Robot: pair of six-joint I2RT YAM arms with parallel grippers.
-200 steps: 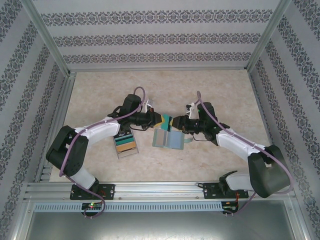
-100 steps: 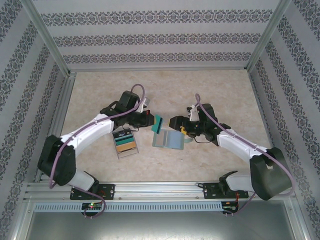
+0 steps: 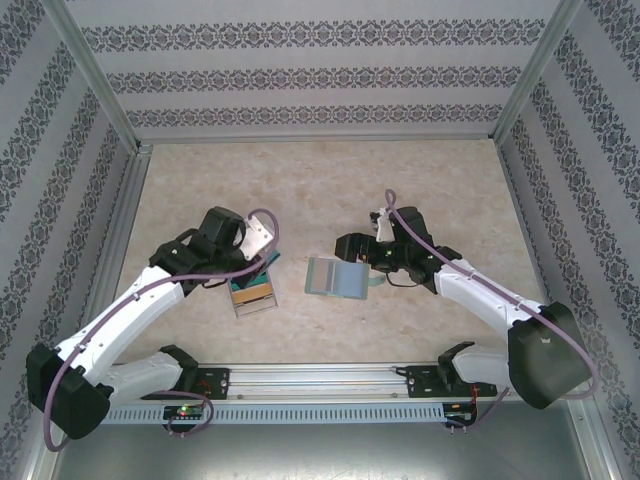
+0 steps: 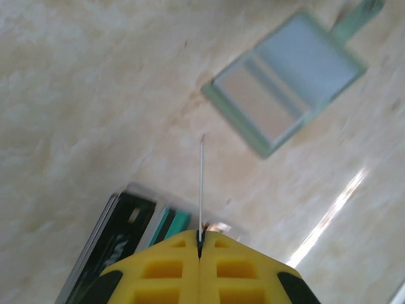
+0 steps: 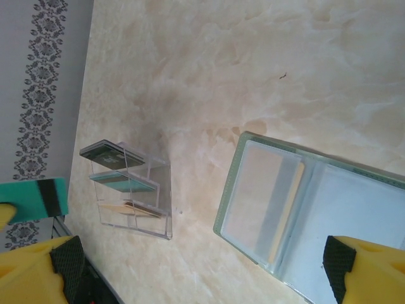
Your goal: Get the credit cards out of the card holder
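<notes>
I will use my left gripper to let go of the teal credit card on the teal stack (image 3: 251,281) (image 4: 169,228) between the black and tan cards of the tray.
The sage-green card holder (image 3: 335,278) lies open and flat on the table, also seen in the left wrist view as the card holder (image 4: 285,82). A tan card (image 5: 288,209) sits in the card holder's (image 5: 253,190) clear pocket. My left gripper (image 3: 258,262) is shut on a teal credit card (image 3: 267,262) just above the clear tray (image 3: 253,292). That card shows edge-on (image 4: 201,183) beyond the left gripper (image 4: 200,244), and as a teal credit card with a black stripe (image 5: 35,199) in the right wrist view. My right gripper (image 3: 347,248) stands open over the holder's far edge; the right gripper (image 5: 199,259) holds nothing.
The clear plastic tray (image 5: 161,190) holds staggered black, teal and tan cards left of the holder. In the left wrist view the tray (image 4: 126,234) is just below the fingers. Patterned walls enclose the table, and a metal rail runs along the near edge.
The right gripper let go of the teal card and opened wide. The left gripper, still shut on the card, carried it left and nearer, from above the holder to over the tray.
</notes>
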